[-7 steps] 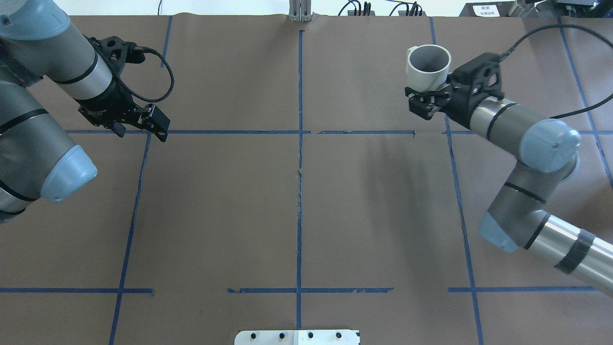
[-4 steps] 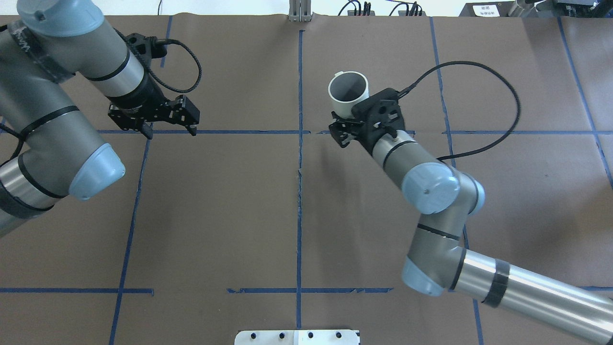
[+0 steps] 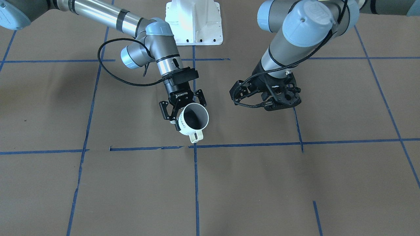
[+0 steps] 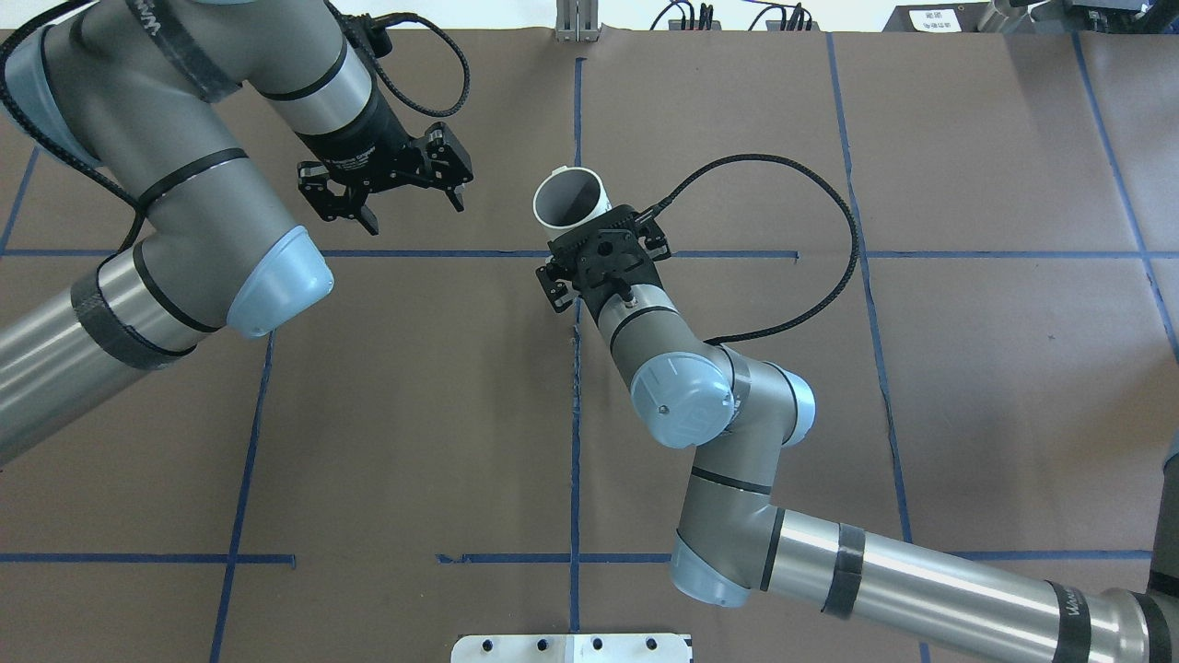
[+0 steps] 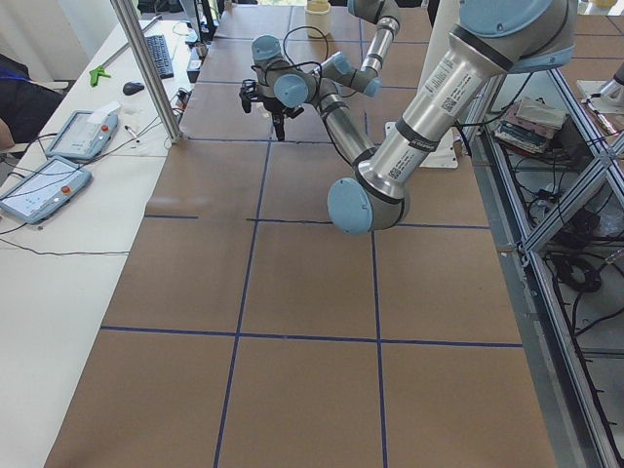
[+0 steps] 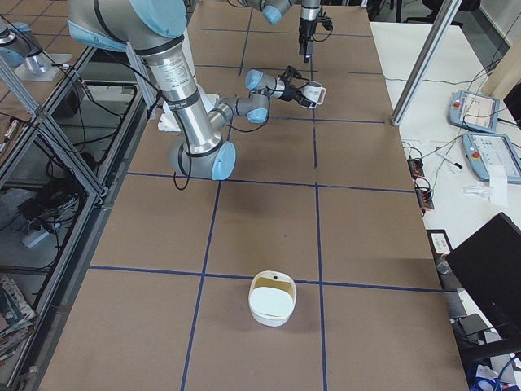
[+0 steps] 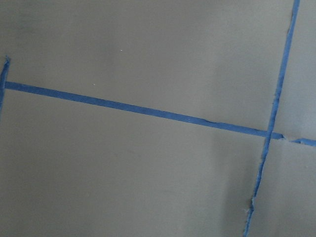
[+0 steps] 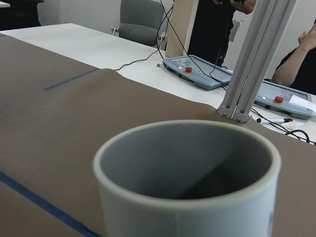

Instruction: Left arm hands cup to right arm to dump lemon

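Observation:
My left gripper needs to grip the rim of the white cup (image 3: 207, 110) opposite my right gripper, one finger inside.
The white cup (image 4: 568, 195) with black lettering is tilted and held clear of the table near the centre line. My right gripper (image 3: 183, 109) is shut on its wall; the handle (image 3: 196, 136) points away from the gripper. The cup's grey inside shows in the lower middle of the right wrist view (image 8: 187, 163), and no lemon shows in any view. The cup also shows in the exterior right view (image 6: 316, 95). My left gripper (image 4: 413, 210) is open and empty, to the cup's left with a gap between them. The left wrist view shows only brown paper and blue tape.
A white bin with a lid (image 6: 273, 299) stands on the table towards its right end. An aluminium post (image 4: 577, 18) rises at the far edge's middle. Control pendants (image 8: 197, 71) and seated people are beyond the far edge. Blue tape lines (image 4: 576, 414) divide the brown paper.
My right arm has swung left with the cup, from the far right to the centre line. My left arm has moved right and further out towards it, gripper still open.

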Controlling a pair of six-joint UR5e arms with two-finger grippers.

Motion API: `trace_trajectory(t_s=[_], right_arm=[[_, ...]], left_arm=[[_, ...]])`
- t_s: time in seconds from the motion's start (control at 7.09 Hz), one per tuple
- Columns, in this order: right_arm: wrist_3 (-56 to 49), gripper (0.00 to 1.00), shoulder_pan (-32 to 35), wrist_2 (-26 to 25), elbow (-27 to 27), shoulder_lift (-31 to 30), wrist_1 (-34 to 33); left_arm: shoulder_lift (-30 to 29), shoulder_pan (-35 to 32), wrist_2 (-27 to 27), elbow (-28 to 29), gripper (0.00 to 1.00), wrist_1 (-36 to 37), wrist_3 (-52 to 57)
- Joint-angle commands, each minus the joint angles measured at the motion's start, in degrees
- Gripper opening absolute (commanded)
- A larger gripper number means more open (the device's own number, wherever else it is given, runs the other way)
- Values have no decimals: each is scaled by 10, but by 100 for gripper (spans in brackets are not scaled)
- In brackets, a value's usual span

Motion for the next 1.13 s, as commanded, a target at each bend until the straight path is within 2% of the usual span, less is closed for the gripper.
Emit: trace_trajectory(t_s=[0.0,0.14,0.42,0.99], right_arm=[[17,36,-17,-21,-21,20,-1],[17,41,-20,-24,-21,20,-1],[17,49,-23,-25,-21,21,-1],[16,51,-29,-25,-20,25,-1]], left_arm=[[-36,5,0,29,100,-4,-34],[-39,13,0,44,100,-29,-58],[-45,26,0,84,89,-88,-92],[-46,42,1,86,71,-90,-95]])
